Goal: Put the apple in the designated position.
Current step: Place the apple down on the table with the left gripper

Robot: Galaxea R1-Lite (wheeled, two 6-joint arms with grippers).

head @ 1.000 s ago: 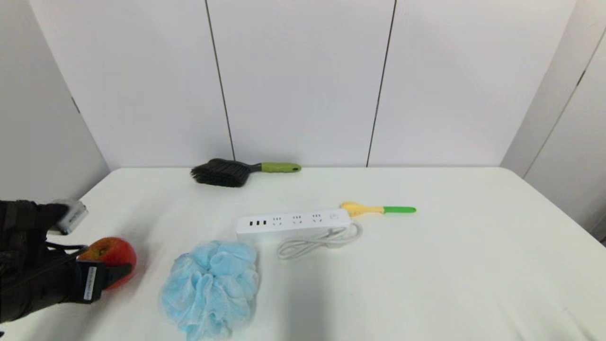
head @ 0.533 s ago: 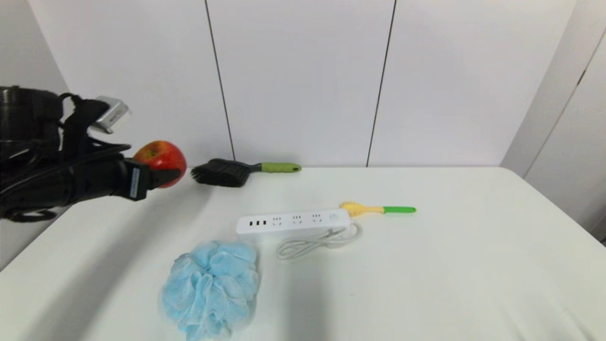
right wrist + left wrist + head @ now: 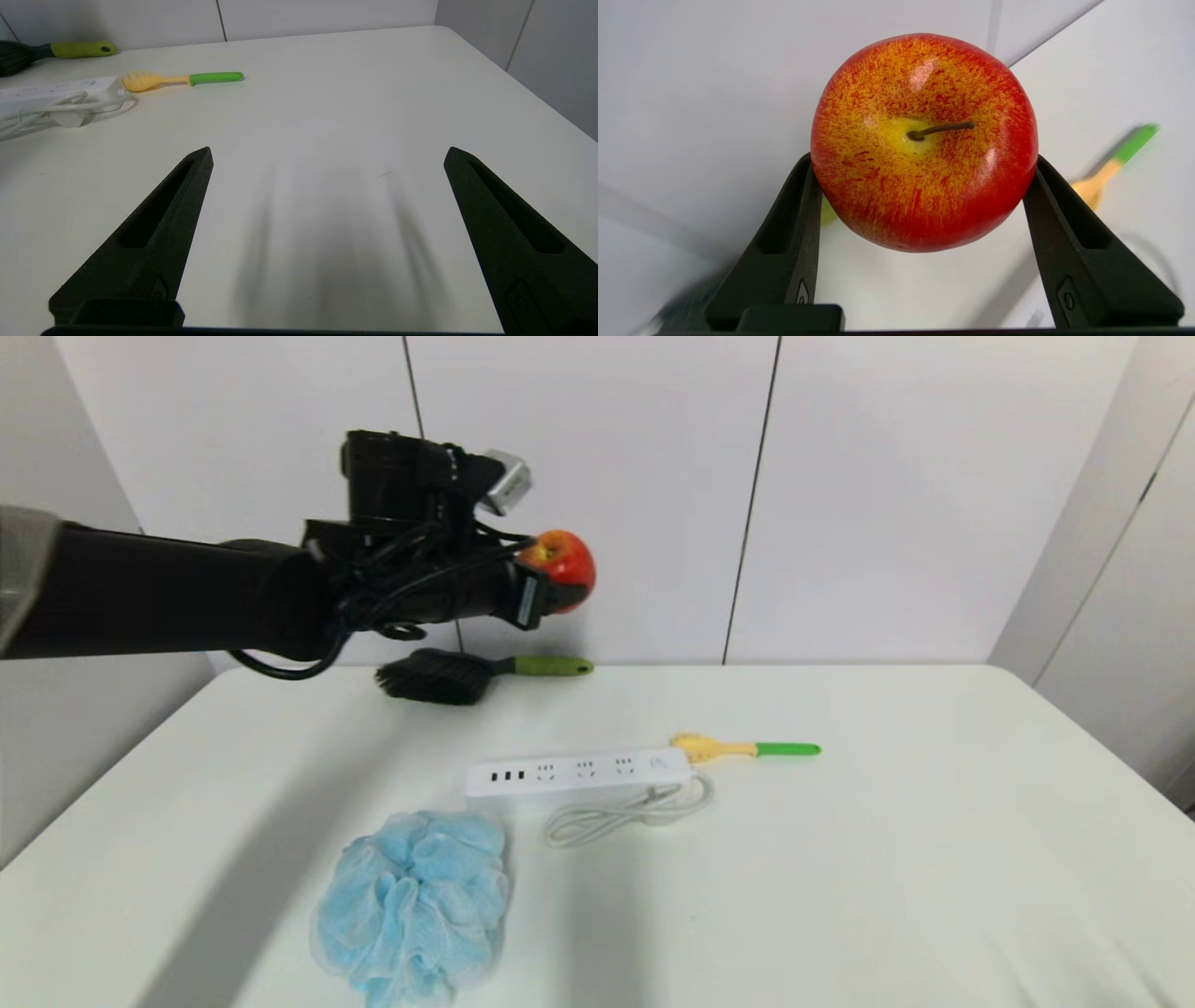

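Note:
Next, my left gripper releases the apple, now high above the black brush, onto the white table [image 3: 711, 698], setting it there just behind the head of the yellow fork.
The glossy red apple [image 3: 563, 567] hangs high in the air at the back of the table, above the black brush. My left gripper [image 3: 558, 586] is shut on the apple. In the left wrist view the apple [image 3: 924, 140] fills the gap between the two black fingers [image 3: 798, 224], its yellow stem patch facing the camera, and the left gripper [image 3: 923, 161] clamps both its sides. My right gripper [image 3: 328, 151] stands open with nothing in it, low over the bare right part of the white table [image 3: 327, 116]; it is out of the head view. No mark shows the designated position.
A black brush [image 3: 439, 676] with a green handle lies at the back edge. A white power strip [image 3: 579, 773] with a coiled cord and a yellow fork [image 3: 742, 749] with a green handle lie mid-table. A blue bath pouf [image 3: 415, 905] sits front left.
My left arm has lifted the apple from the table's front left, up and to the right, to well above the brush. The other things have not moved.

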